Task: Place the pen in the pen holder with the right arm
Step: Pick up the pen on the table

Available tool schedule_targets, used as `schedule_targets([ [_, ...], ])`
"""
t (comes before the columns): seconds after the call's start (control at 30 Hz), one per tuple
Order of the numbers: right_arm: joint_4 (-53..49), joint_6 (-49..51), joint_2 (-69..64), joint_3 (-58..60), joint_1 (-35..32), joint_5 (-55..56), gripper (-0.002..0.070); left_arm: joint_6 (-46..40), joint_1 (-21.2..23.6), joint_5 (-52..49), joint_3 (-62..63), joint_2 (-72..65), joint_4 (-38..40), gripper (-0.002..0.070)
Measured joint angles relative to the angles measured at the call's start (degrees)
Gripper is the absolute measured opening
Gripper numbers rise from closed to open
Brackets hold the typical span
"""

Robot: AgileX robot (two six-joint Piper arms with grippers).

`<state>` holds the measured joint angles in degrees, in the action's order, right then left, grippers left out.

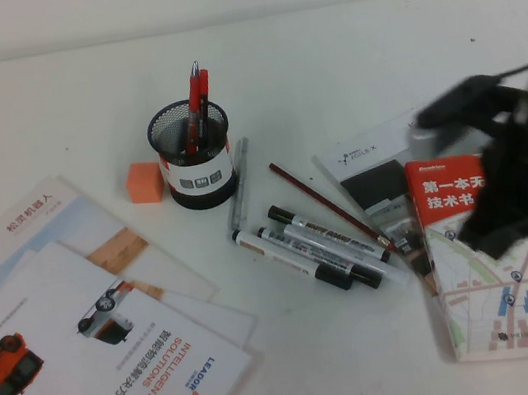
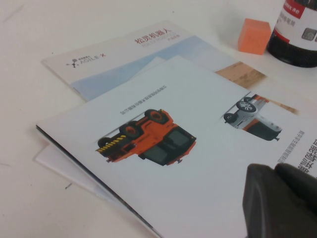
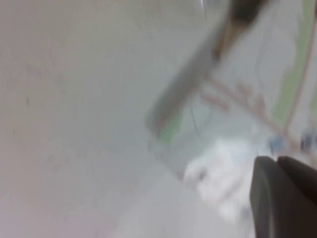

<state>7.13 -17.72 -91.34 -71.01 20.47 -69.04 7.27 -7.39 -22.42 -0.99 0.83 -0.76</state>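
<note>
The robot's right gripper needs to close around the middle of the pen (image 1: 285, 256), the white marker that lies closest to the brochures.
The pen, a white marker (image 1: 299, 252) with black ends, lies among a few similar markers in a loose pile on the table. The black mesh pen holder (image 1: 193, 156) stands upright behind and to the left of them, with red pens in it; its lower part also shows in the left wrist view (image 2: 299, 29). My right gripper (image 1: 480, 232) is shut and empty, hovering over the map-covered book, to the right of the markers and apart from them. My left gripper (image 2: 282, 198) is shut and empty over a brochure.
A slim silver pen (image 1: 239, 186) and a dark-red pencil (image 1: 326, 202) lie beside the markers. An orange block (image 1: 144, 182) sits left of the holder. Brochures (image 1: 85, 339) cover the left front. Books (image 1: 526, 306) lie at the right under my right arm.
</note>
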Motion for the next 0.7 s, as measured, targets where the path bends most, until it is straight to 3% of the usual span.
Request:
schedule_targets([
  [0.3, -2.12, 1.32, -14.32, -18.27, 9.47, -0.47, 0.0001, 0.00, 0.00, 0.00, 0.00, 0.00, 0.00, -0.0002],
  [0.6, -2.30, 1.49, -26.39, -32.48, 16.55, -0.90, 0.0224, 0.00, 0.00, 0.00, 0.00, 0.00, 0.00, -0.0003],
  [0.7, -2.30, 1.49, -30.74, -36.65, 17.32, -0.95, 0.0263, 0.00, 0.00, 0.00, 0.00, 0.00, 0.00, -0.0002],
])
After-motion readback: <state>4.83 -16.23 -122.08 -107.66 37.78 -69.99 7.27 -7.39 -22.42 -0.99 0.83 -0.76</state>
